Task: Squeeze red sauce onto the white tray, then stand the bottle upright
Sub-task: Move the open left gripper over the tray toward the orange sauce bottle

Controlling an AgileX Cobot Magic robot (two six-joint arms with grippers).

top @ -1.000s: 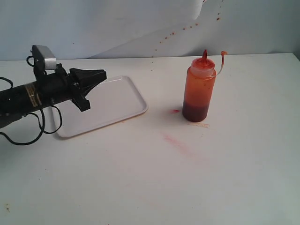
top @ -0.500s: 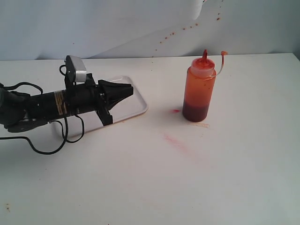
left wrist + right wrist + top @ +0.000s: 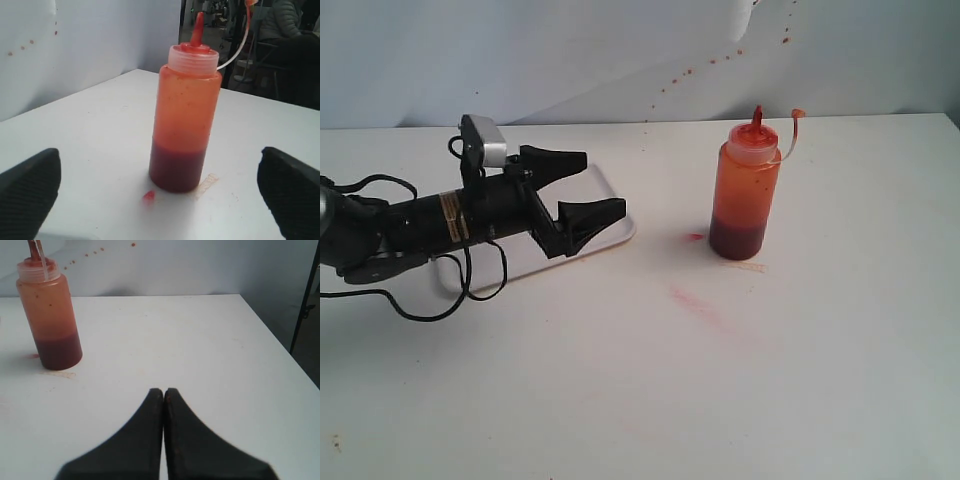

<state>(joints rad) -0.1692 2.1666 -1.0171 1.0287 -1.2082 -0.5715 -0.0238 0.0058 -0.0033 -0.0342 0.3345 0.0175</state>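
Observation:
My left gripper is going to close its fingers on the lower part of the bottle (image 3: 739, 226) (image 3: 178, 159), where the dark red sauce sits inside it.
The bottle (image 3: 745, 185) stands upright on the white table, orange-stained with dark red sauce at its base, its cap dangling on its tether. It also shows in the left wrist view as bottle (image 3: 185, 105) and in the right wrist view as bottle (image 3: 50, 315). My left gripper (image 3: 605, 185) hovers open over the white tray (image 3: 605, 195), pointing at the bottle from its left, well short of it. A small drop of red sauce (image 3: 695, 237) lies on the table beside the bottle's base. My right gripper (image 3: 164, 392) is shut and empty, away from the bottle.
A faint pinkish smear (image 3: 698, 305) marks the table in front of the bottle. Red specks dot the back wall (image 3: 690, 72). The left arm's cable (image 3: 430, 300) trails on the table near the tray. The table's right edge (image 3: 272, 335) shows in the right wrist view.
My left arm has advanced rightward over the tray toward the bottle, and its jaws have spread from shut to wide open. The bottle has not moved.

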